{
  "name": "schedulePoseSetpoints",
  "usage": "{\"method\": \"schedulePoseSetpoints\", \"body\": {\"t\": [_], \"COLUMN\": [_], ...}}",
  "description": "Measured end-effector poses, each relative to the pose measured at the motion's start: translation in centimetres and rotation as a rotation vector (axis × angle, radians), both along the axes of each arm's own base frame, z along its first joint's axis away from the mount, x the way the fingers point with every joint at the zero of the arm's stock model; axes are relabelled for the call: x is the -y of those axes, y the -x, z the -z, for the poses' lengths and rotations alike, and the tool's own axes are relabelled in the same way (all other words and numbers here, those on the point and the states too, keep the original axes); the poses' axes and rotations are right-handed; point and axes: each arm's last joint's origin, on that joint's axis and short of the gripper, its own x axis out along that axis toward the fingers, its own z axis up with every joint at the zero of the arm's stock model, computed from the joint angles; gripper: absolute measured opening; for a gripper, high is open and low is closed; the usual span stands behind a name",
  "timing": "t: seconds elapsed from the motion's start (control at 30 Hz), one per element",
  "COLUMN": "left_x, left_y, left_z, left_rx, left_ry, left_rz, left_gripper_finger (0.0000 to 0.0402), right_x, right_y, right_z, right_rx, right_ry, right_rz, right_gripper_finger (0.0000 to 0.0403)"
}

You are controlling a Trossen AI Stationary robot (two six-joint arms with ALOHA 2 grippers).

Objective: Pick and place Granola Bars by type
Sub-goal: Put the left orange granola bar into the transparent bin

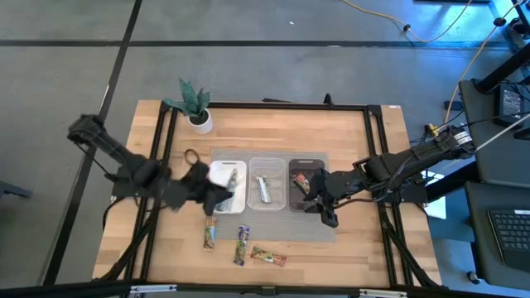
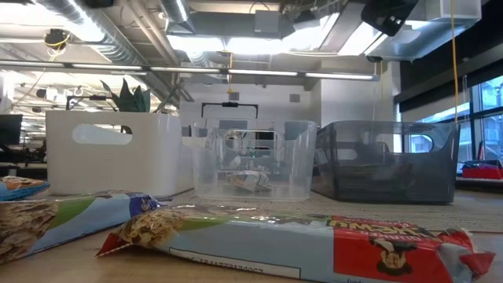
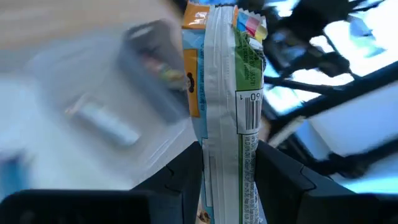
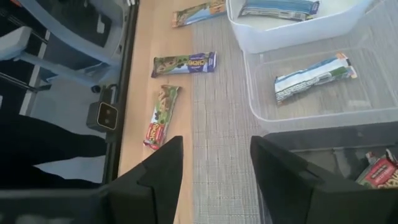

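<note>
Next, my left gripper lets go of the granola bar in the clear tray, where I will set it lying across the silver-white bar (image 1: pixel 268 187) (image 3: pixel 112 118).
Three trays stand side by side on a grey mat: a white tray (image 1: pixel 217 170), a clear tray (image 1: pixel 266 165) and a dark tray (image 1: pixel 305 161). My left gripper (image 1: pixel 217 197) (image 3: pixel 229 180) hovers at the white tray's near edge, shut on a green-white-orange granola bar (image 3: pixel 227 93). My right gripper (image 1: pixel 325 207) (image 4: pixel 214 168) is open over the mat beside the dark tray's near right corner, with nothing between its fingers. Three bars lie flat near the table's near edge (image 1: pixel 210 233), (image 1: pixel 241 244), (image 1: pixel 268 256). A blue bar (image 4: pixel 280 7) lies in the white tray, a silver-white bar (image 4: pixel 316 78) in the clear one, and a red bar (image 4: pixel 379 168) in the dark one. My left gripper pinches the granola bar between its two fingers at one end of the wrapper (image 3: pixel 225 163). The bar runs along the fingers and sticks out well beyond their tips. It is lifted clear, above the trays.
A potted plant (image 1: pixel 197 116) stands at the table's far left. Black frame rails (image 1: pixel 377 149) run along the table's sides. In the low view the loose bars (image 2: pixel 299 240) lie close in front, with the trays (image 2: pixel 253 161) behind them.
</note>
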Motion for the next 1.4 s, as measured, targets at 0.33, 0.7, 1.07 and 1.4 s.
{"method": "schedulePoseSetpoints", "body": {"t": [0.33,0.7,1.07,1.4], "left_x": [-5.4,-7.8,-9.0,-9.3], "left_y": [-5.7,-12.0,-17.8,-19.1], "left_z": [2.4,3.8,8.5,11.7], "left_rx": [-0.119,-0.536,-0.710,-0.769], "left_ry": [-0.097,-0.148,-0.167,-0.132], "left_rz": [0.052,0.096,0.142,0.139], "left_gripper_finger": [0.0120,0.0120,0.0120,0.0120], "right_x": [0.0,0.1,0.1,0.1], "right_y": [0.1,0.2,0.2,0.3], "right_z": [0.1,0.2,0.2,0.4], "right_rx": [-0.041,-0.051,-0.051,-0.073], "right_ry": [-0.056,-0.058,-0.058,-0.049], "right_rz": [0.062,0.067,0.067,0.068], "right_gripper_finger": [0.0191,0.0191,0.0191,0.0191]}}
